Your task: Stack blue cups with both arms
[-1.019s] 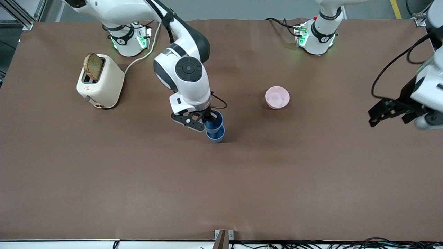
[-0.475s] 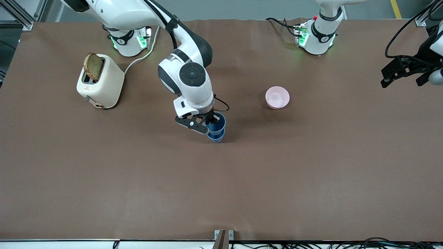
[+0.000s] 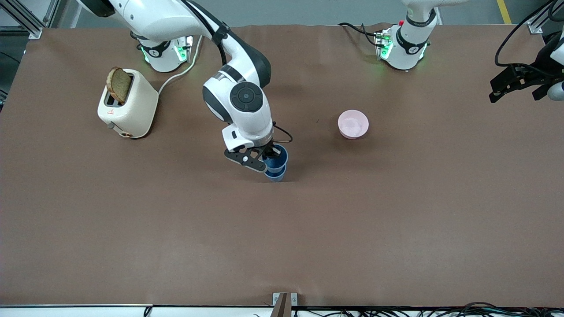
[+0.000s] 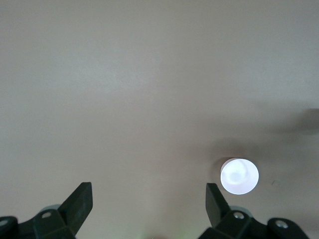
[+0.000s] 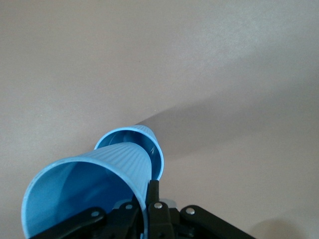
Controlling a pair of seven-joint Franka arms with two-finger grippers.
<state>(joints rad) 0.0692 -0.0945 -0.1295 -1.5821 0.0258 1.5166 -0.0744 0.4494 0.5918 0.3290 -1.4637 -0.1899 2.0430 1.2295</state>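
Note:
My right gripper is holding the upper blue cup. It will let go of it down inside the lower blue cup [image 3: 273, 167] [image 5: 130, 153] that stands on the table.
Two blue cups are near the middle of the table. My right gripper [image 3: 267, 156] is shut on the rim of the upper blue cup [image 3: 278, 154], one finger inside and one outside. That cup is tilted, and its narrow end sits in the mouth of the lower blue cup [image 3: 276, 175], which stands on the table. The right wrist view shows the held cup [image 5: 89, 189], the right gripper [image 5: 148, 199] pinching its wall, and the lower cup's rim [image 5: 155, 149]. My left gripper [image 3: 516, 83] hangs open and empty over the left arm's end of the table, its open state also visible in the left wrist view [image 4: 148, 204].
A pink bowl [image 3: 353, 123] sits between the cups and the left arm's base; the same bowl [image 4: 239, 176] looks white in the left wrist view. A cream toaster [image 3: 128, 104] with a slice of bread [image 3: 119, 84] stands near the right arm's base, its cord running to the table edge.
The right gripper has come down with its cup, pushing it further into the lower cup. The left arm has swung away toward its end of the table and upward.

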